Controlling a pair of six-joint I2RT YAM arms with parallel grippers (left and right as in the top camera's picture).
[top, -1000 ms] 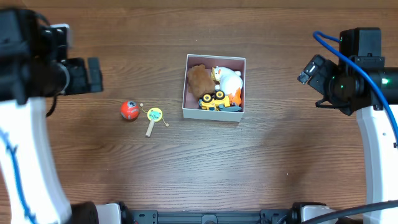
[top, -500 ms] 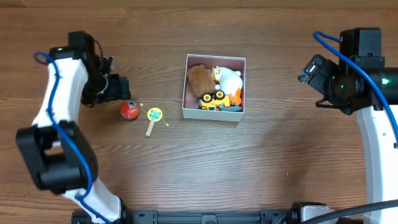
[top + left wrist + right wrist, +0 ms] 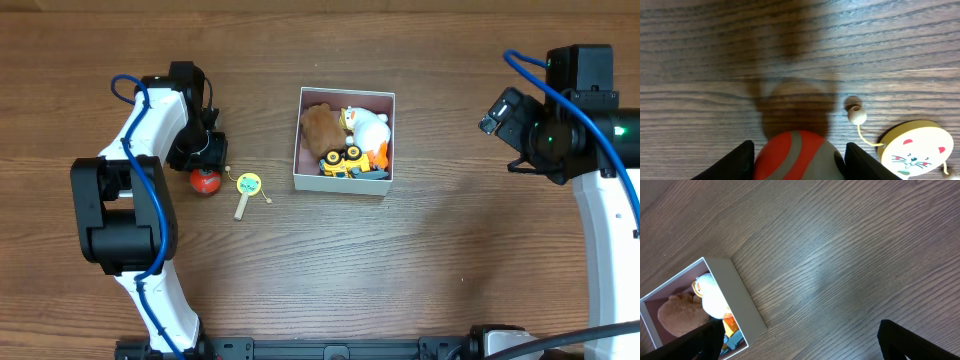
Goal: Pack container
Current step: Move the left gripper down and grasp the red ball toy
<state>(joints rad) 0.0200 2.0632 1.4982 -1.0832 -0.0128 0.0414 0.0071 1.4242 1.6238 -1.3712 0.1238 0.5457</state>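
Observation:
The red-and-grey ball sits shallow at the tips of the left gripper's fingers, so the robot should open that gripper, reach further over the ball and close around its middle (image 3: 799, 167) before lifting it.
The container (image 3: 342, 183), a white-walled box with a pink inside, stands at the table's middle and holds a brown plush (image 3: 320, 127), a white duck plush (image 3: 368, 127) and a yellow truck (image 3: 343, 160). A red-and-grey ball (image 3: 206, 183) lies on the table to its left. My left gripper (image 3: 204, 165) is down over the ball, closed on it, with the ball (image 3: 800, 155) between its two fingers (image 3: 799, 167). My right gripper (image 3: 499, 112) is open and empty, high at the right. In the right wrist view its fingers (image 3: 807, 342) hang above bare wood beside the container (image 3: 742, 302).
A yellow drum rattle with a cat face (image 3: 247, 186) and wooden handle lies just right of the ball. In the left wrist view the rattle (image 3: 915, 147) and its bead on a string (image 3: 856, 115) lie close to the right finger.
My left arm has swung in from the far left and come down over the ball, its fingers now on either side of it. The right arm has not moved.

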